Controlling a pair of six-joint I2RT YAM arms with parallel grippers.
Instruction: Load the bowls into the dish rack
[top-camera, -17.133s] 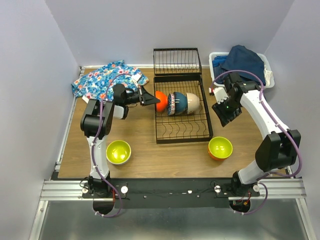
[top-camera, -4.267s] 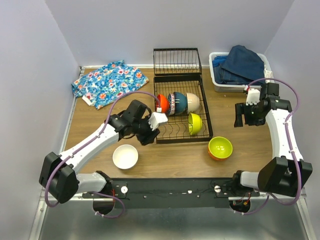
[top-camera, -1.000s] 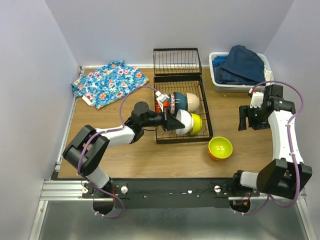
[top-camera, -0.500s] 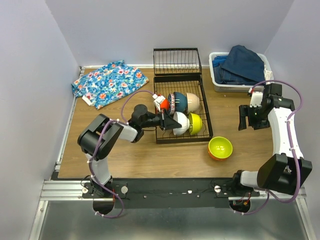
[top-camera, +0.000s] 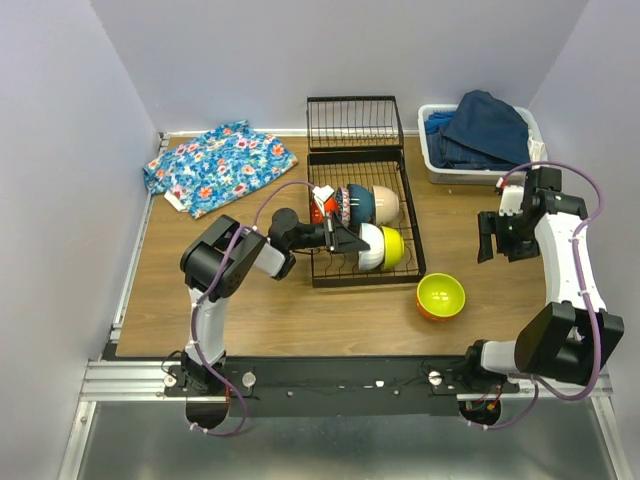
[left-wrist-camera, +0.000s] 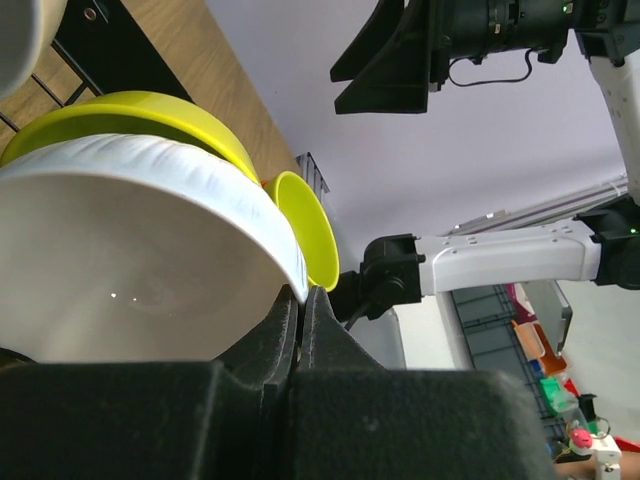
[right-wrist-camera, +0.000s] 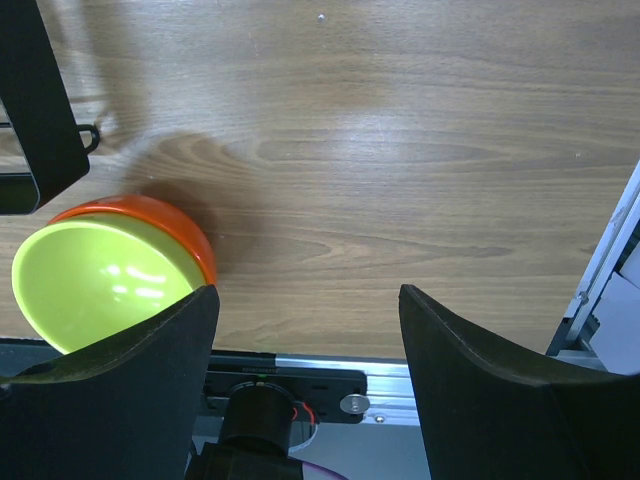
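Next, I close my right gripper on the lime bowl's rim (top-camera: 459, 284) (right-wrist-camera: 201, 282), on the side nearest to that gripper, since this bowl is sitting inside the orange bowl.
The black wire dish rack (top-camera: 345, 272) holds a back row of bowls on edge: red-orange (top-camera: 321, 207), patterned (top-camera: 340, 206), dark blue (top-camera: 360, 203) and beige (top-camera: 386, 205). In the front row a yellow-green bowl (top-camera: 393, 247) stands on edge. My left gripper (top-camera: 346, 241) is shut on the rim of a white bowl (top-camera: 368, 246), which sits against the yellow-green one (left-wrist-camera: 120, 112). The left wrist view shows the white bowl (left-wrist-camera: 140, 250) with its rim pinched between the fingertips of the gripper (left-wrist-camera: 300, 293). An orange bowl with a lime bowl inside (top-camera: 440, 296) lies on the table. My right gripper (top-camera: 499, 237) hangs open above the table, right of that bowl (right-wrist-camera: 95, 268).
A floral cloth (top-camera: 218, 165) lies at the back left. A white bin of blue clothes (top-camera: 481, 132) stands at the back right. The rack's wire end panel (top-camera: 355, 122) lies behind it. The metal rail (right-wrist-camera: 320, 370) runs along the table's front edge.
My left arm has moved to the right, and the white and yellow-green bowls have gone from the table into the rack. The right arm has moved to the right and opened its gripper wider.
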